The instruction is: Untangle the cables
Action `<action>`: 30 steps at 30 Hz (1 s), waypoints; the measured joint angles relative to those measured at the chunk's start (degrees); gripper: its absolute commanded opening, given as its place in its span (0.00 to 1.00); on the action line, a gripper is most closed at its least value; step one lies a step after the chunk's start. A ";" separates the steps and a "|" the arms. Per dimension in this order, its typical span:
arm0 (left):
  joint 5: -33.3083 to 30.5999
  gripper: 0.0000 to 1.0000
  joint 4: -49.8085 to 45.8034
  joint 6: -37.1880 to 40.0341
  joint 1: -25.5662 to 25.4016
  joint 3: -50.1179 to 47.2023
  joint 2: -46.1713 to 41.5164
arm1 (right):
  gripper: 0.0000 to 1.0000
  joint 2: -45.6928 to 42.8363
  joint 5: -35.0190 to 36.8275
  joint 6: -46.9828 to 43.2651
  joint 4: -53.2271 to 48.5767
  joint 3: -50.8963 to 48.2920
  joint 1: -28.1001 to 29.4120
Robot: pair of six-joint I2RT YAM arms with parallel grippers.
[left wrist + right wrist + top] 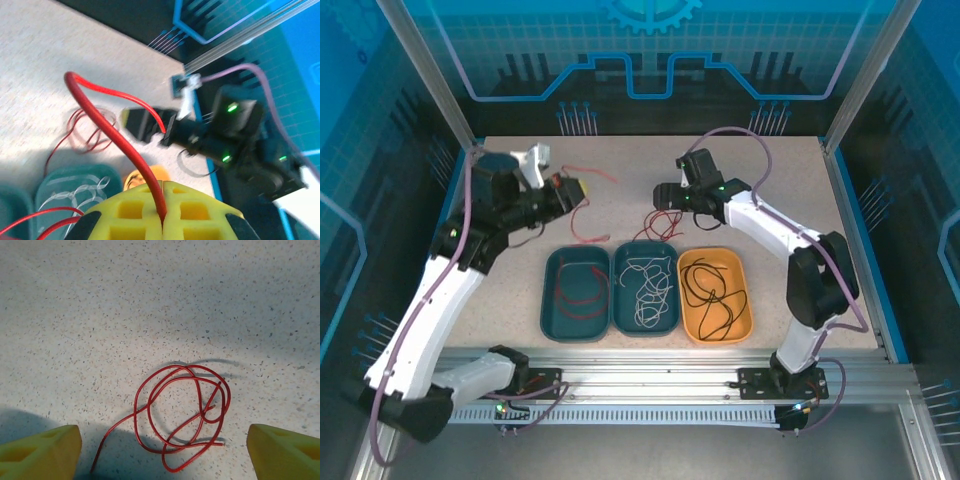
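Next, my left gripper releases the red cable in the teal tray (581, 290) that already has red cables in it.
My left gripper (574, 188) is held above the table's left side, its yellow jaws pressed together on a red cable (107, 127). This cable arcs up from the left gripper (163, 212), and its free length dangles to the table (582, 228). A second red cable lies as a loose coil (185, 415) on the speckled table, between and just ahead of my right gripper's (162, 455) wide-apart yellow fingers (40, 450). The right gripper (666, 197) hovers over that coil (655, 222) and holds nothing.
Three trays sit in a row at the front. The left teal tray (552, 300) holds red cables, the middle teal tray (620, 290) holds white ones, and the orange tray (745, 300) holds black ones. Frame posts and blue walls enclose the table.
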 measured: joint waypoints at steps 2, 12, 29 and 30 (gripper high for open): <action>-0.55 0.00 -2.10 -0.13 0.00 -4.17 -4.13 | 1.00 -1.55 -0.20 -0.09 -0.83 0.00 0.02; -0.85 0.00 -9.68 -0.85 0.00 -16.26 -9.88 | 1.00 -6.78 4.55 -0.42 -7.41 0.02 2.45; -0.76 0.00 -6.19 -3.78 1.53 -25.88 -6.36 | 1.00 -11.87 7.82 0.96 -10.32 -3.56 3.04; -0.66 0.00 -5.68 -3.89 1.92 -26.12 -6.12 | 1.00 -11.87 7.82 1.11 -10.36 -3.63 3.04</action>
